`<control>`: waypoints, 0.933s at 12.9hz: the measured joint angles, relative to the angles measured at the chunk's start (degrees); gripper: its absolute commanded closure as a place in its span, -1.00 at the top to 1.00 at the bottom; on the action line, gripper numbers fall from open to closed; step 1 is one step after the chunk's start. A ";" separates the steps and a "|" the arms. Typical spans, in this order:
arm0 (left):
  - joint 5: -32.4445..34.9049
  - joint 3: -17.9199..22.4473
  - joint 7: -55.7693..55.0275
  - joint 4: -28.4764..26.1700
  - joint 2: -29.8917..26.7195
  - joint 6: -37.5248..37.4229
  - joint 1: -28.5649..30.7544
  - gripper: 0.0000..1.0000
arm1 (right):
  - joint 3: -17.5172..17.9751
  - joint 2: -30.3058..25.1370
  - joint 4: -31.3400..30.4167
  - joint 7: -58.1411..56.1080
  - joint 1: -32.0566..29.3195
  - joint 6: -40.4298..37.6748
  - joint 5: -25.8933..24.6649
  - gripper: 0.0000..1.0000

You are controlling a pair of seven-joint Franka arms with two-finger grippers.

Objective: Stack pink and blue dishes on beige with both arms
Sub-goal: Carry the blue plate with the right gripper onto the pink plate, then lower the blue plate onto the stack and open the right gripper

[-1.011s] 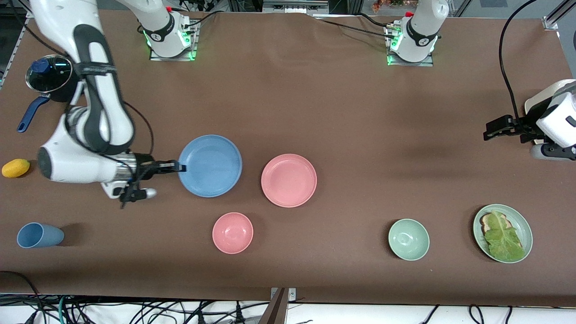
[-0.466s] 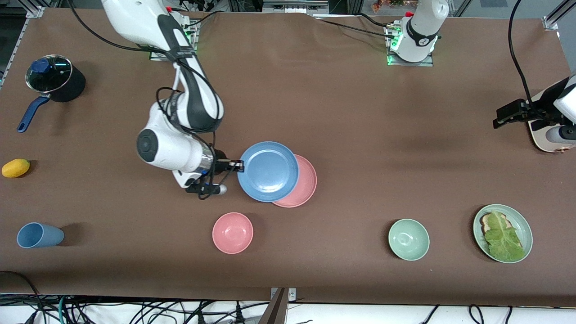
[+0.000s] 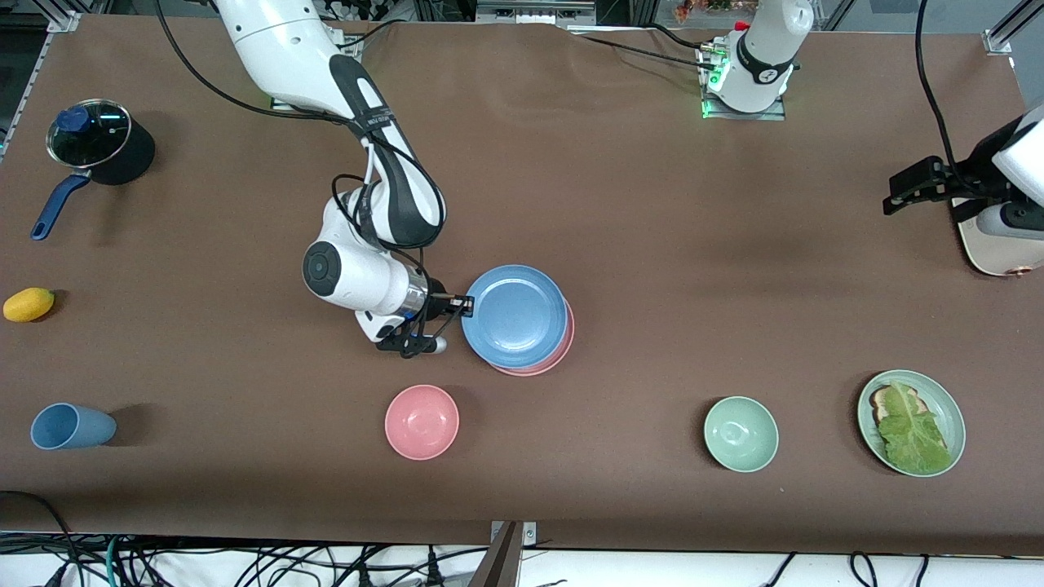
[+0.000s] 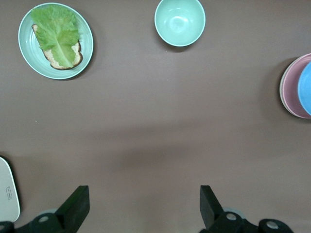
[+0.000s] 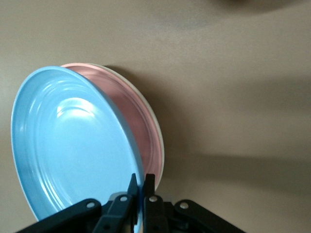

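I should use my right gripper to set the blue plate down flat on the middle of the pink plate (image 3: 523, 326) (image 5: 101, 138) and let go, completing the stack.
My right gripper (image 3: 466, 306) is shut on the rim of the sky-blue plate (image 3: 515, 315), on the side toward the right arm's end. The blue plate hangs tilted over the salmon-pink plate (image 3: 561, 346) and covers most of it, shifted a little toward the right arm's end. In the right wrist view the right gripper (image 5: 140, 178) pinches the blue plate (image 5: 73, 150), with the pink plate (image 5: 138, 131) under it. A thin cream rim of the beige plate (image 5: 159, 138) shows beneath the pink one. My left gripper (image 3: 895, 194) waits open in the air at the left arm's end of the table, its fingers (image 4: 77, 206) wide apart.
A pink bowl (image 3: 422, 421), blue cup (image 3: 72, 425), green bowl (image 3: 740, 434) and green plate with lettuce (image 3: 881, 444) line the table's near side. A yellow fruit (image 3: 28, 303) and lidded pot (image 3: 98, 147) sit at the right arm's end. A cream flat object (image 3: 991, 253) lies under the left arm.
The right arm has carried the blue plate from beside the pink plate to over it. The left gripper has shifted slightly and stays open.
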 measured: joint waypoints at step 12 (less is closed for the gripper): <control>-0.34 -2.98 -7.87 0.05 -1.42 -0.01 0.04 1.00 | 1.72 2.64 1.35 0.01 0.04 3.78 -0.56 -1.00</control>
